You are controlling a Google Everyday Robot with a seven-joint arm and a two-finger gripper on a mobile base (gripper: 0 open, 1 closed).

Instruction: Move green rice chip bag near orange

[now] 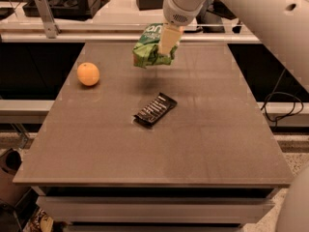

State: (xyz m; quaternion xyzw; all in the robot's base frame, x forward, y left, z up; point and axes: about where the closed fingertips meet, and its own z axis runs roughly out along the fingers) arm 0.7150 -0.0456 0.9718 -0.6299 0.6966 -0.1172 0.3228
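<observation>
I will release the green rice chip bag on the table [132, 67] next to the orange, behind the black bar.
The green rice chip bag [147, 50] hangs in the air above the far middle of the table, crumpled, with white lettering at its top. My gripper [166, 46] is shut on the bag's right side and holds it clear of the tabletop. The orange [88, 74] sits on the table at the far left, well to the left of the bag and lower in the view.
A slim black wrapped bar [155, 109] lies near the table's middle, below the bag. The brown table [159, 153] has its left edge close to the orange. Dark equipment and a metal post [44, 14] stand behind the far edge.
</observation>
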